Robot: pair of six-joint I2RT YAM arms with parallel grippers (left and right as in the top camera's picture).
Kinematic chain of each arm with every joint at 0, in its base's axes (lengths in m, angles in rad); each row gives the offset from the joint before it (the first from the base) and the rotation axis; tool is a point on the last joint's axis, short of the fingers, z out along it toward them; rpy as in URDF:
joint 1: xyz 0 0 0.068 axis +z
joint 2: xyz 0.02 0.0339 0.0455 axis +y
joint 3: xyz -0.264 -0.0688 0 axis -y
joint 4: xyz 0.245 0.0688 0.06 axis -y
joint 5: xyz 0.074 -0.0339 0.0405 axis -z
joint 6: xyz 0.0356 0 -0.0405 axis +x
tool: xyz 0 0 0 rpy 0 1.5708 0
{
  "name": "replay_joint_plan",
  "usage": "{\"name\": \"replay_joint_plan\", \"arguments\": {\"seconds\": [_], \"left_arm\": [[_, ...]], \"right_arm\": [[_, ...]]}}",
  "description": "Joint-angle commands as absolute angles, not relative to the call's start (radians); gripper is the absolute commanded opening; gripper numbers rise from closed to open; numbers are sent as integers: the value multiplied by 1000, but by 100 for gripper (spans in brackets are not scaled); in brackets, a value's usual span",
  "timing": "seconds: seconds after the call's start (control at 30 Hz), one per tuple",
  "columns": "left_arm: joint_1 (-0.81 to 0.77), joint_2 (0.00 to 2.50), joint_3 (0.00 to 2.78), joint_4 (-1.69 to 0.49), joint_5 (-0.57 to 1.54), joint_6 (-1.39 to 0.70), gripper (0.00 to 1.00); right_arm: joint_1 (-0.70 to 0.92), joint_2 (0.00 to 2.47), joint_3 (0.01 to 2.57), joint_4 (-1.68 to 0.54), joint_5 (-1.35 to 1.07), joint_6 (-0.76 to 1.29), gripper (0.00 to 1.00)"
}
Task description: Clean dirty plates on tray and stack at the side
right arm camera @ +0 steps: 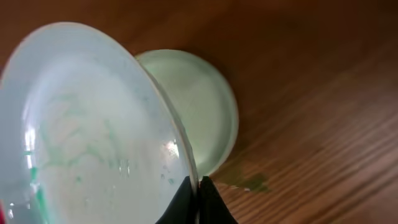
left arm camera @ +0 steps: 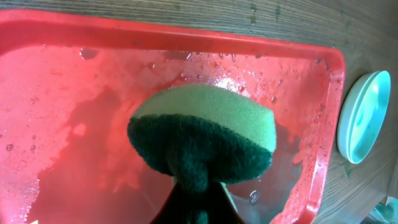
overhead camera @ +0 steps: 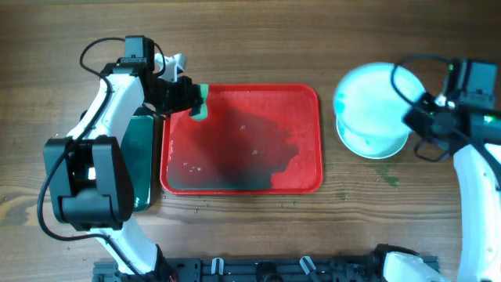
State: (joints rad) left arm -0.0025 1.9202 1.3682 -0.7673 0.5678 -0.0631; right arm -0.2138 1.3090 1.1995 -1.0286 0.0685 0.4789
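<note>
The robot's left hand needs to release the green sponge in the middle of the dark green tray (overhead camera: 117, 156) next to the red tray.
The red tray (overhead camera: 305, 176) lies mid-table, wet, with no plate on it; it also fills the left wrist view (left arm camera: 62, 93). My left gripper (overhead camera: 186, 98) is shut on a green sponge (overhead camera: 200, 106) over the tray's far left corner; the jaws pinch the sponge (left arm camera: 205, 134). My right gripper (overhead camera: 415, 117) is shut on the rim of a pale plate (overhead camera: 368, 90) with faint teal-green streaks (right arm camera: 93, 124), tilted above a mint plate (overhead camera: 376, 145) on the table. The jaws (right arm camera: 199, 186) pinch its edge; the mint plate (right arm camera: 199, 106) lies behind it. A third plate is not distinguishable.
A smaller dark green tray sits left of the red tray, under my left arm. A small green smear (overhead camera: 389, 178) is on the wood near the plates, also in the right wrist view (right arm camera: 252, 182).
</note>
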Motion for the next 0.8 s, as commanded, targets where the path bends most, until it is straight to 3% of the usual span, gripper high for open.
{"name": "replay_joint_plan", "arguments": {"seconds": [0.0,0.13,0.2,0.23,0.27,0.4,0.5,0.53,0.63,0.77], "left_arm": [[2,1896,1388,-768,562,-68,4],[2,1896,1388,-757,542,-69,4],[2,1896,1388,-756,407,-69,4],[7,1883,1388,-763,297,-110,4],[13,1861,1388,-770,273,-125,4],[42,1710,1396,-804,225,-185,4],[57,1603,1395,-904,6,-305,4],[65,1593,1395,-963,-68,-348,4],[104,1599,1367,-1050,-200,-449,4],[221,1600,1212,-930,-251,-536,4]], "right_arm": [[-263,1356,1078,-959,138,497,4],[-266,1454,951,-768,97,496,6],[-266,1508,951,-759,97,474,25],[-266,1548,951,-758,89,468,57],[-266,1555,951,-759,49,435,64],[-266,1515,1015,-809,-101,388,71],[-255,1437,1095,-849,-202,365,79],[-229,1401,1126,-869,-208,356,84],[-134,1369,1147,-882,-207,335,90],[37,1415,1146,-851,-62,314,97]]}}
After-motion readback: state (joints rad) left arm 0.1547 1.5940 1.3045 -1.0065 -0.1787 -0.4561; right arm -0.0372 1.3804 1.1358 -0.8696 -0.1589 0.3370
